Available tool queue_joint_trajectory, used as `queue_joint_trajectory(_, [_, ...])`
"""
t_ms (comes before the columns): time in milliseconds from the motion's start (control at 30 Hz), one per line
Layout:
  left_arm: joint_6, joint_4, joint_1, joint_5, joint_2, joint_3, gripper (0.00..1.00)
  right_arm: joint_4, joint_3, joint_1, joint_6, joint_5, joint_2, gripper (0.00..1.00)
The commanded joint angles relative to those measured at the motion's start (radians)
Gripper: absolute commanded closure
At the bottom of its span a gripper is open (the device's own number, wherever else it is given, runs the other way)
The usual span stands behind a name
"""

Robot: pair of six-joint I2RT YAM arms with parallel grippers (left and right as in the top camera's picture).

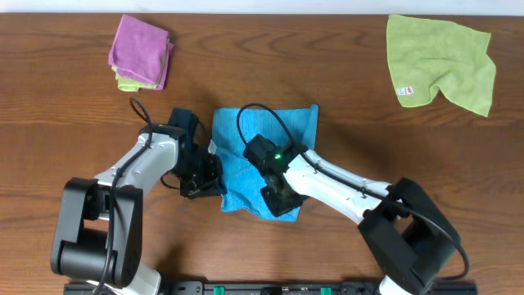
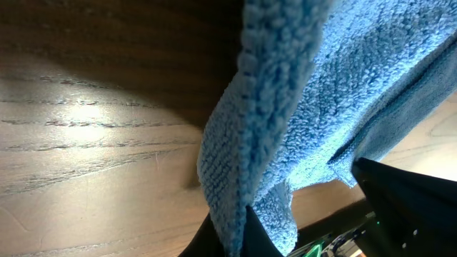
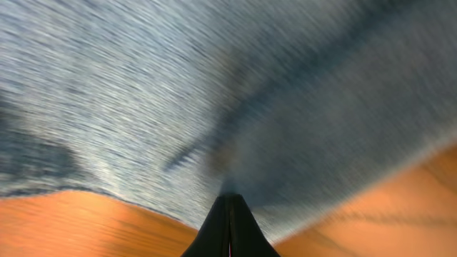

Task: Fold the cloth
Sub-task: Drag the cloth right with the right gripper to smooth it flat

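Observation:
The cloth is bunched by a crease beside my right gripper's shut fingers, so next my right gripper opens, grabs the cloth's near corner (image 1: 289,216) and pulls the cloth flat before folding.
The sky-blue cloth (image 1: 233,143) lies rumpled at the table's middle, its far part flat and its near edge lifted. My left gripper (image 1: 210,177) is at its near left edge and is shut on a fold of the cloth (image 2: 285,121), which hangs between the fingers (image 2: 235,232). My right gripper (image 1: 283,201) is at the near right corner. In the blurred right wrist view its fingers (image 3: 230,208) are closed together with the cloth (image 3: 214,93) spreading from their tip.
A folded purple cloth (image 1: 141,51) lies on a yellow-green one at the far left. A yellow-green cloth with a white tag (image 1: 442,61) lies at the far right. The table is bare brown wood (image 1: 65,123).

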Motion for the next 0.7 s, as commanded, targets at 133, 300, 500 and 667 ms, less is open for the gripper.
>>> queue_joint_trajectory(133, [0.020, 0.001, 0.004, -0.025, -0.011, 0.023, 0.94, -0.032, -0.005, 0.004, 0.069, 0.071, -0.074, 0.96])
queue_joint_trajectory(300, [0.020, 0.002, 0.004, -0.025, -0.011, 0.023, 0.94, 0.017, -0.005, 0.005, 0.012, 0.004, -0.097, 0.56])
queue_joint_trajectory(500, [0.020, 0.001, 0.004, -0.025, -0.011, 0.023, 0.94, 0.080, -0.006, 0.008, -0.002, -0.031, -0.088, 0.55])
queue_joint_trajectory(667, [0.020, 0.000, 0.004, -0.024, -0.011, 0.023, 0.94, 0.114, -0.011, 0.013, -0.002, -0.032, -0.088, 0.52])
